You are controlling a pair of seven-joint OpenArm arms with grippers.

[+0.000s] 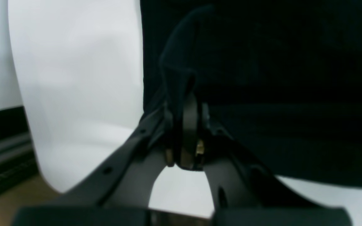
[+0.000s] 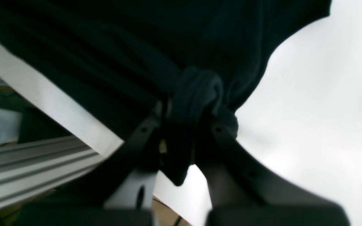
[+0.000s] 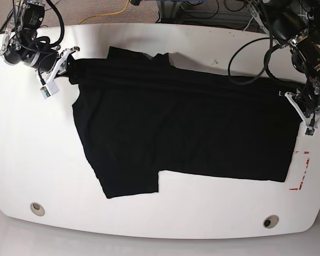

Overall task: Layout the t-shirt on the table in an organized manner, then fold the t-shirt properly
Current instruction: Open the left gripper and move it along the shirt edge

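The robot's left gripper will release the pinched fold of the black t-shirt on the white table [image 3: 298,98], just short of the red tape marks.
The black t-shirt [image 3: 181,128] lies spread across the white table [image 3: 21,154], stretched between both arms with long creases along its far edge. My right gripper [image 3: 69,68] is at the shirt's far left corner, shut on a bunched wad of the t-shirt [image 2: 196,91] between its fingers [image 2: 137,138]. My left gripper [image 3: 297,101] is at the shirt's right edge, shut on a pinched fold of the t-shirt [image 1: 181,72]. No print shows on the upper side of the cloth.
Red tape marks [image 3: 303,170] lie just right of the shirt's lower right corner. Two metal grommets [image 3: 37,208] [image 3: 270,221] sit near the front edge. Cables [image 3: 245,58] trail over the far right of the table.
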